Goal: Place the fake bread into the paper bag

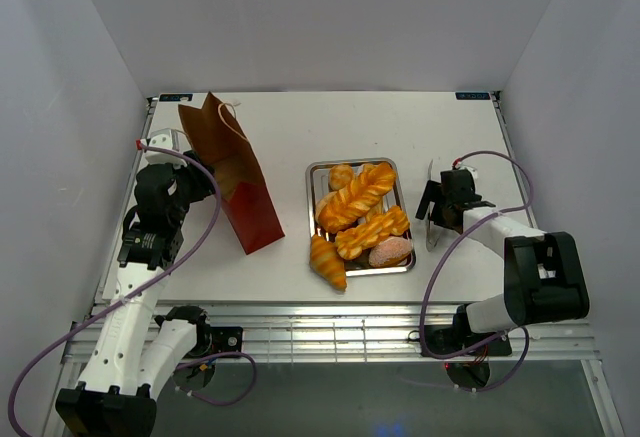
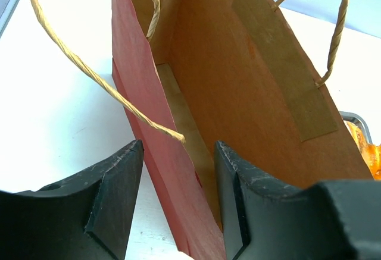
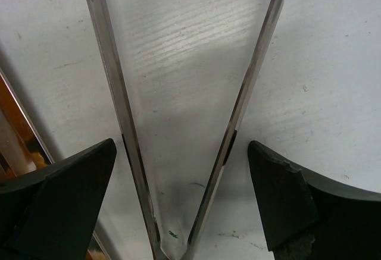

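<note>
I should close my right gripper on the metal tongs' arms (image 1: 431, 217) (image 3: 231, 138) close to their joined end, since a squeeze there lets the tongs pinch the large braided bread.
The red paper bag (image 1: 243, 185) stands tilted on the left of the table, its mouth toward my left gripper (image 1: 196, 175). In the left wrist view my left gripper (image 2: 178, 153) is open and straddles the bag's red near wall (image 2: 146, 117), one finger outside and one inside against the brown lining. The fake bread (image 1: 357, 197) lies heaped in the silver tray (image 1: 312, 173). One croissant (image 1: 327, 263) hangs over the tray's front corner. My right gripper (image 1: 432, 207) is open and empty, its fingers on either side of the metal tongs (image 3: 249, 87) on the table.
The tongs (image 1: 431, 229) lie just right of the tray. The bag's cord handles (image 2: 71, 63) loop loose beside my left fingers. The tray's rim (image 2: 355, 118) and a piece of bread (image 2: 371, 151) show at the right edge of the left wrist view. White walls enclose the table.
</note>
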Motion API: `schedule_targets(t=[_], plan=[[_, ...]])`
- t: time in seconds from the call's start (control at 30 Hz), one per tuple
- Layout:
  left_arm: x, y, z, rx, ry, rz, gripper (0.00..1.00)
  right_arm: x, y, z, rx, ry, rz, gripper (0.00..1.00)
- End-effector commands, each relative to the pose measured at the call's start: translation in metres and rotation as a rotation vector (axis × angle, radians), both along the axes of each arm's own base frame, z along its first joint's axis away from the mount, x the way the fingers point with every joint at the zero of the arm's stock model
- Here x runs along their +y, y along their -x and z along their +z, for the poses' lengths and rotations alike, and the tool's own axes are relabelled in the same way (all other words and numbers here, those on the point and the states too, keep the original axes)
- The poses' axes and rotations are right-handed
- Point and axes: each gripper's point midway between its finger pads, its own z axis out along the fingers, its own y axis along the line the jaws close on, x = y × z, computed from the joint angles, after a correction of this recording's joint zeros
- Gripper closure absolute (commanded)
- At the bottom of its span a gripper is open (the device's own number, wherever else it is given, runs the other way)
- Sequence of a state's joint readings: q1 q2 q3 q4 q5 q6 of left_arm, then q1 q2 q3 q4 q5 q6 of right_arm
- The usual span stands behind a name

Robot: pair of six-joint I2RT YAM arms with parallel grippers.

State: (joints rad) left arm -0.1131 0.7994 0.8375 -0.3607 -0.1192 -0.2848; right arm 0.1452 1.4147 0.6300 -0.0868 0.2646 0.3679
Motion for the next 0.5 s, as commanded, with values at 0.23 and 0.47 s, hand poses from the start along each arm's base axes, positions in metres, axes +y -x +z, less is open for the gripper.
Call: schedule_targets(t=[0.23, 0.47], plan=[[-0.0024, 0.0041, 0.0029, -0.023, 0.005, -0.02, 0.38, -0.0078, -0.009, -0.0017, 0.024, 0.038, -0.035, 0.08], [-0.0036, 0.0051, 0.0031, -0.024, 0.007, -0.028, 0.37, -0.0065, -0.0107, -0.002, 0.04, 0.041, -0.024, 0.18]])
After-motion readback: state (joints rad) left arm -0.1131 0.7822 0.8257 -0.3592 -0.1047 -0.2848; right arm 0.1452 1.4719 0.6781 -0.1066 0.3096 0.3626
